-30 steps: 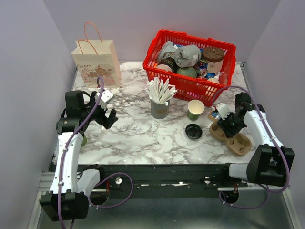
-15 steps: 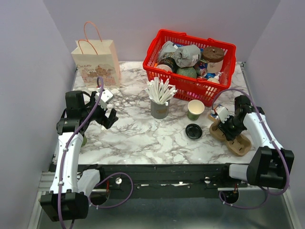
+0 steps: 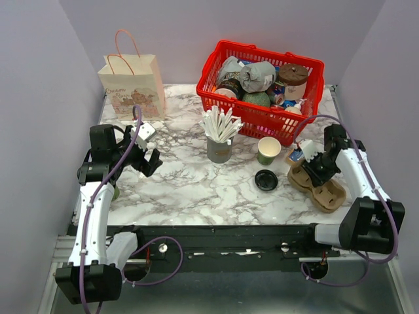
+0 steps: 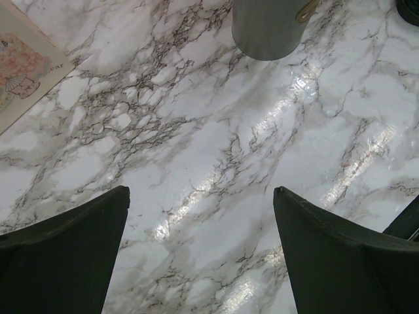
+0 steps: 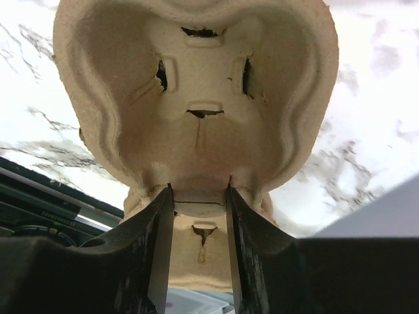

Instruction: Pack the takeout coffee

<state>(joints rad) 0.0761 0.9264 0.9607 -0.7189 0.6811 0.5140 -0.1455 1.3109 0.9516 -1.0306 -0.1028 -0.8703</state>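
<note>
My right gripper is to handle the brown pulp cup carrier. I will put it down with that gripper on the marble (image 3: 287, 214) along the front edge, just before the black lid.
No dark-green cup with a lid on shows. A lidless green cup (image 3: 268, 150) stands right of centre, with a loose black lid (image 3: 266, 179) in front of it. A brown pulp cup carrier (image 3: 322, 188) lies at the right. My right gripper (image 3: 313, 167) is shut on the carrier's middle ridge; in the right wrist view the carrier (image 5: 196, 111) fills the frame and the gripper (image 5: 200, 196) clamps its ridge. My left gripper (image 3: 149, 161) is open and empty over bare marble at the left, as the left wrist view (image 4: 201, 196) shows.
A grey cup of white sticks (image 3: 219, 142) stands mid-table, its base in the left wrist view (image 4: 265, 26). A red basket (image 3: 216, 99) full of items sits at the back right. A paper gift bag (image 3: 133, 85) stands at the back left.
My right gripper has shifted slightly up, and the carrier has stayed in much the same place. The left arm has not moved.
</note>
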